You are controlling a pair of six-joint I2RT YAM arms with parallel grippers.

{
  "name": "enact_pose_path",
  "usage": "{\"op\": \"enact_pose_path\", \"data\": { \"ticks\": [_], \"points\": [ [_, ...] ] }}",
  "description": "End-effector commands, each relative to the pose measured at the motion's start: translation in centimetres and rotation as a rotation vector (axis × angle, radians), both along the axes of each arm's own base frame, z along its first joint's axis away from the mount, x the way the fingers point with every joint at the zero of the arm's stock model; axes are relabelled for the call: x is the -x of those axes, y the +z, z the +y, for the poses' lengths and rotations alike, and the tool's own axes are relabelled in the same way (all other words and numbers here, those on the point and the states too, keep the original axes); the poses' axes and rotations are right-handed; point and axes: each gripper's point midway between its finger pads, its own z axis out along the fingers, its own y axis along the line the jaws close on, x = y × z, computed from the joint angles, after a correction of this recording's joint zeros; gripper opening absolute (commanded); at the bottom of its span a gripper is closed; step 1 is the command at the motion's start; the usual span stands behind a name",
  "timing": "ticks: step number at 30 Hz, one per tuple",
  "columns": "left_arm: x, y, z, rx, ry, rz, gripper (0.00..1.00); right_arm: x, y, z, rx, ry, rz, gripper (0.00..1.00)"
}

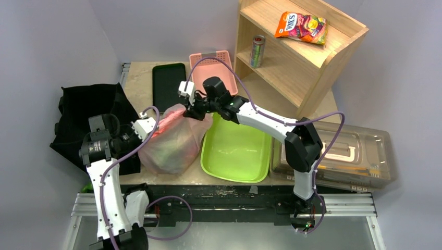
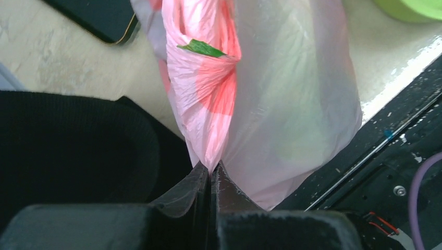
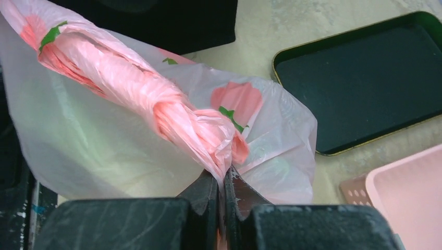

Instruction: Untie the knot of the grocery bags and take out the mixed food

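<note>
The grocery bags' knot stays twisted and my left gripper pinches only the pleated fold's tip, so it should open and grip the fold closer to the knot (image 2: 212, 130).
The pink grocery bag (image 1: 174, 140) stands on the table left of the green tub, bulging, with pale green food dimly showing through its skin. Its knot (image 3: 180, 117) is a twisted, bunched pink rope of handle plastic across the bag's top. My left gripper (image 2: 212, 167) is shut on a pleated fold of the bag (image 2: 208, 104) at its left side. My right gripper (image 3: 224, 174) is shut on the bunched end of the knot, at the bag's top right (image 1: 194, 110). The mixed food is hidden inside the bag.
A lime green tub (image 1: 237, 148) lies right of the bag. Behind are a dark tray (image 1: 168, 83) and a pink basket (image 1: 212, 65). A black cloth bag (image 1: 86, 117) sits left. A wooden shelf (image 1: 297, 47) holds a can and snack packet; a clear case (image 1: 339, 156) lies right.
</note>
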Motion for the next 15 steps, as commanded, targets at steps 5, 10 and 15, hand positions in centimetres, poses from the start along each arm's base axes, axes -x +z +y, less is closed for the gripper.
{"op": "enact_pose_path", "data": {
  "ticks": [5, 10, 15],
  "points": [
    [0.0, 2.1, 2.3, -0.071, -0.021, -0.041, 0.21, -1.8, 4.3, -1.1, -0.151, -0.112, 0.081, 0.0],
    [-0.8, 7.2, -2.2, 0.114, -0.063, -0.163, 0.7, 1.2, 4.2, 1.4, -0.172, -0.009, 0.194, 0.0],
    [-3.1, 6.9, -3.9, 0.092, -0.089, -0.193, 0.75, 3.0, 3.7, 2.2, -0.168, 0.038, 0.245, 0.0]
  ]
}}
